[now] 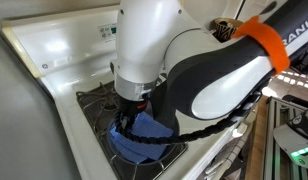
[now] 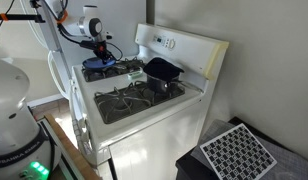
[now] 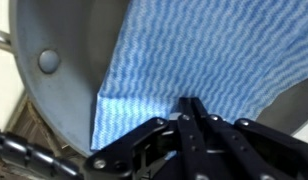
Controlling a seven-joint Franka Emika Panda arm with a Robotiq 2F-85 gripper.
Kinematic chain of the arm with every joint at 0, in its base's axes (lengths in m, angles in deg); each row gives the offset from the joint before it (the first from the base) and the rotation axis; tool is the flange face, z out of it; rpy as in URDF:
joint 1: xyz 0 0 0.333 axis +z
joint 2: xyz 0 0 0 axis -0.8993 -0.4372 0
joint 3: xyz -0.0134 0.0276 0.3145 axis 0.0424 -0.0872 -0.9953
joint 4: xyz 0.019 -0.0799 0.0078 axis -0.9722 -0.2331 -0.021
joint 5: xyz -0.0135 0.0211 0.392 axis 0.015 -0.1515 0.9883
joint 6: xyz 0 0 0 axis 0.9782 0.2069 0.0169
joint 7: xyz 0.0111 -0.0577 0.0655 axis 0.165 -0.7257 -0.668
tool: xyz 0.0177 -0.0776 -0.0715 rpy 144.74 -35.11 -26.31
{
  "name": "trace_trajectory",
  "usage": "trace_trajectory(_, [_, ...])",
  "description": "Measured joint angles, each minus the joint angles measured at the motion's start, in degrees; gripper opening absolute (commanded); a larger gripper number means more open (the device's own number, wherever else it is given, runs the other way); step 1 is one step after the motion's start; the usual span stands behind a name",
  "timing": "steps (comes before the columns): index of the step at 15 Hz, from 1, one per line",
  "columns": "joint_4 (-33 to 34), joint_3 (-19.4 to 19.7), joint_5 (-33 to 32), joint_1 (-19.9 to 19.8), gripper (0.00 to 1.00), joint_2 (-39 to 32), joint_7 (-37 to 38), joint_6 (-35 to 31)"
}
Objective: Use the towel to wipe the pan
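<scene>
The closed fingers of my gripper only press on top of the flat towel in the pan, so next I open them, pinch up some cloth (image 3: 199, 88) and lift it clear.
The bright blue towel (image 3: 184, 60) lies spread inside the grey-blue pan (image 3: 54, 95), filling most of the wrist view. My gripper (image 3: 191, 103) has its fingers closed together and pressed down on the towel's near edge. In an exterior view the towel (image 1: 144, 128) shows under the arm, inside the pan (image 1: 129, 152) on the stove's front burner. In an exterior view the gripper (image 2: 100, 52) is down over the pan (image 2: 98, 70) at the stove's far left. The pan's handle is partly in view.
A smaller dark, deep pot (image 2: 163, 72) stands on a back burner. The white stove (image 2: 144, 115) has black grates (image 2: 129, 100) and a raised back panel (image 2: 179, 45). A cable chain hangs beside the arm (image 1: 209, 122).
</scene>
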Motion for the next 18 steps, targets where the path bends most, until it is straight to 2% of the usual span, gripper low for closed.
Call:
trace_trajectory(3, [0.03, 0.47, -2.52, 0.47, 0.00, 0.64, 1.26, 2.96])
trace_trajectory(8, [0.52, 0.11, -2.58, 0.51, 0.00, 1.26, 1.38, 8.03])
trace_trajectory(9, [0.62, 0.07, -2.58, 0.51, 0.25, 1.26, 1.38, 8.41])
trace_trajectory(10, [0.67, 0.03, -2.53, 0.50, 0.26, 1.26, 1.38, 8.62])
trace_trajectory(11, [0.69, -0.06, -2.42, 0.48, 0.33, 1.27, 1.38, 8.76])
trace_trajectory(18, [0.71, -0.77, -2.48, 0.49, 0.92, 1.90, 1.44, 11.21])
